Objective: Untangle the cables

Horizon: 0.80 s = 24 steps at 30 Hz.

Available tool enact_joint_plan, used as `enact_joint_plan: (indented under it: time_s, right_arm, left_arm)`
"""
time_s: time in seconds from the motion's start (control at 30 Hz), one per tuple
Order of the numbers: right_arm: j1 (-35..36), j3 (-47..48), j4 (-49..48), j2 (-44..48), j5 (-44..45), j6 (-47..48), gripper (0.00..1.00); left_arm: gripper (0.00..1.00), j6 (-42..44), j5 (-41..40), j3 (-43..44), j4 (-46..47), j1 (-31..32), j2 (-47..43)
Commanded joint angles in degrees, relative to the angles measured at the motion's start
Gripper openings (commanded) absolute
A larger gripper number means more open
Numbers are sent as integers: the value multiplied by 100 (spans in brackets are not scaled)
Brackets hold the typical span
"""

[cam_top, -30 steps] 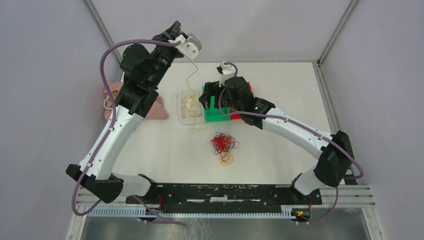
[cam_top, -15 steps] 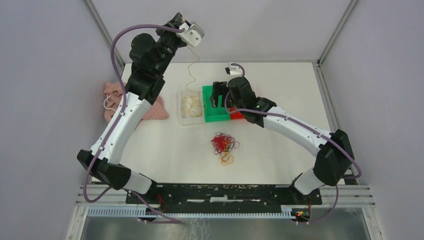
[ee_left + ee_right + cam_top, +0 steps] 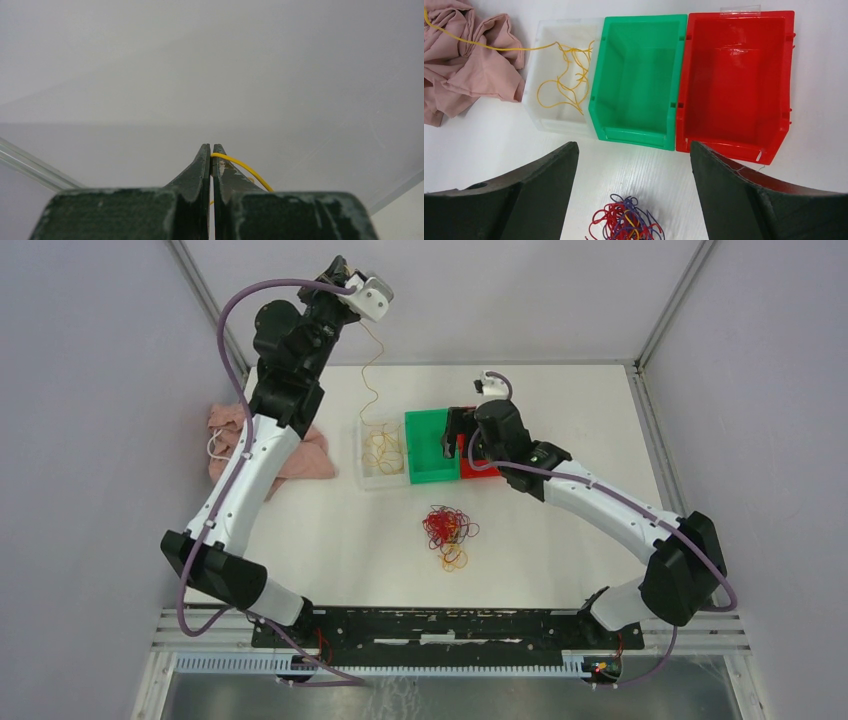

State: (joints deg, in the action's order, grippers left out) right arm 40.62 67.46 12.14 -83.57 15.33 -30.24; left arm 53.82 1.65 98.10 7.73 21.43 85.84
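My left gripper will release the yellow cable over the yellow loops in the clear bin (image 3: pixel 388 454) next to the green bin.
A tangle of red, purple and yellow cables (image 3: pixel 447 532) lies mid-table; it also shows at the bottom of the right wrist view (image 3: pixel 626 222). My left gripper (image 3: pixel 352 312) is raised high at the back left, shut on a yellow cable (image 3: pixel 240 168). That cable (image 3: pixel 370 370) hangs down into the clear bin (image 3: pixel 364 472), where more yellow loops (image 3: pixel 566 80) lie. My right gripper (image 3: pixel 460 440) is open and empty, hovering over the green bin (image 3: pixel 424 420) and red bin (image 3: pixel 734 80).
A pink cloth (image 3: pixel 305 455) lies left of the clear bin, also in the right wrist view (image 3: pixel 464 60). The three bins stand side by side behind the tangle. Enclosure walls and metal posts ring the table.
My left gripper drew toward the back, pulling the yellow cable, still slack and wavy, up from the clear bin. My right gripper moved right, from over the green bin toward the red one.
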Motion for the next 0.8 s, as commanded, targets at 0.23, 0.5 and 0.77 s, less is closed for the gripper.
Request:
enact_joint_plan:
  time_s: [0.23,0.5,0.77]
  right_arm:
    - [-89,-143,-115,204,-4,-175,88]
    - [-199,-330,-119,349,13,-254,88]
    - [-427,-575,-141,621,6,-371,88]
  left_arm:
    - [3,-33,142,-4,335,-44,-27]
    - [3,-76,327,-1413,-246,-31,-498]
    - [3,-620,301,-2037,-1425,-25,-521]
